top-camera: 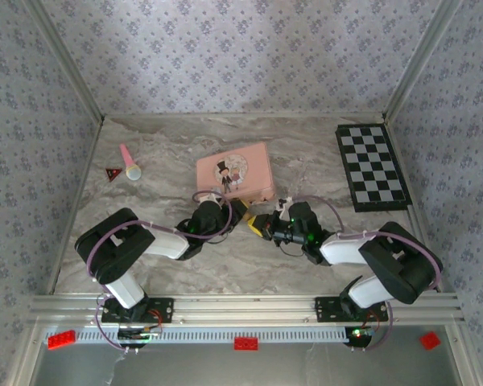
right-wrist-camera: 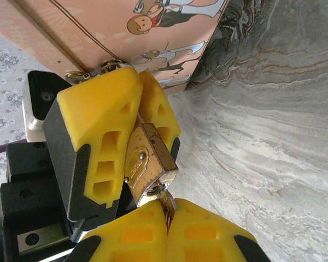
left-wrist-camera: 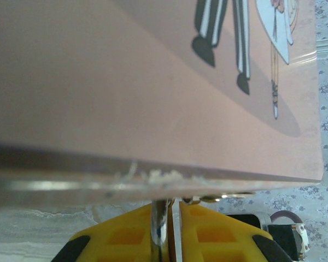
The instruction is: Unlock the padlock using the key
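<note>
My right gripper sits rolled round on the key, with padlock and tin at an angle, so it should open, roll back and retake the key (right-wrist-camera: 167, 202) before turning it.
The small brass padlock (right-wrist-camera: 149, 162) hangs by the near edge of the pink tin (right-wrist-camera: 126, 33). My left gripper (right-wrist-camera: 136, 123) is shut on it, one yellow finger on each side. In the left wrist view the left gripper (left-wrist-camera: 172, 204) pinches a thin grey metal part of the padlock (left-wrist-camera: 160, 224) just under the tin's edge (left-wrist-camera: 153, 82). My right gripper (right-wrist-camera: 168, 210) is shut on the key (right-wrist-camera: 167, 201), whose blade sits in the keyhole at the padlock's bottom. From above, the left gripper (top-camera: 241, 211) and right gripper (top-camera: 256, 225) meet tip to tip in front of the tin (top-camera: 235, 175).
A folded checkerboard (top-camera: 373, 166) lies at the back right. A pink-handled toy (top-camera: 130, 163) and a small red triangle (top-camera: 112, 174) lie at the back left. Red bricks (top-camera: 245, 343) sit on the front rail. Patterned walls close three sides.
</note>
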`<action>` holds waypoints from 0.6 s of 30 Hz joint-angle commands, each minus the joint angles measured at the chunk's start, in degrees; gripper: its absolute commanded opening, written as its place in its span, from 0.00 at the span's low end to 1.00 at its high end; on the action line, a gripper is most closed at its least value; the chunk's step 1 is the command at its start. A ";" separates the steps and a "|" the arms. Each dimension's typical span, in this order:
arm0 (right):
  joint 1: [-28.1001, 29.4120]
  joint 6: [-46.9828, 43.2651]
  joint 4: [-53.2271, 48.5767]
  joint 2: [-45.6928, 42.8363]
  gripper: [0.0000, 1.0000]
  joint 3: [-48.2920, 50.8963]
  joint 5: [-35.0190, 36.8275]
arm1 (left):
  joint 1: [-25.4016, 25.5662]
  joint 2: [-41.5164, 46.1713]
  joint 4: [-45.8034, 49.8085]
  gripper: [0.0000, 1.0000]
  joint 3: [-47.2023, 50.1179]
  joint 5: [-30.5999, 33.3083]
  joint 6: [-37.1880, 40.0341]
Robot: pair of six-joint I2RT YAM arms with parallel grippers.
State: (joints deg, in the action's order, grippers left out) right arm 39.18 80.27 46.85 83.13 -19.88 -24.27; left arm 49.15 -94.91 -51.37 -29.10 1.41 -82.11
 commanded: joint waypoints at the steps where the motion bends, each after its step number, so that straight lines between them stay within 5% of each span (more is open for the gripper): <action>1: -1.78 -3.83 6.38 0.80 0.00 -4.61 2.39 | 4.27 1.13 2.18 0.00 -0.53 -9.01 -2.61; 5: -3.48 -5.89 4.91 0.35 0.02 -3.37 2.22 | 4.27 1.72 3.12 0.00 -0.63 -8.34 -2.62; 9: -3.85 -9.48 0.71 -1.59 0.22 -2.82 1.70 | 3.79 2.14 6.32 0.00 -0.78 -6.34 -2.77; 13: -4.03 -16.59 -10.09 -6.34 0.41 -2.52 2.21 | 2.20 2.10 9.97 0.00 -1.16 -4.22 -3.82; 18: -4.18 -30.94 -28.61 -15.51 0.49 -4.28 4.66 | 0.02 1.39 12.45 0.00 -2.95 -4.22 -2.55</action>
State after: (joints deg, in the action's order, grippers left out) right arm 35.00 61.06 31.00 71.81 -21.76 -22.70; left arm 50.06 -93.30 -43.20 -30.94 1.32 -80.62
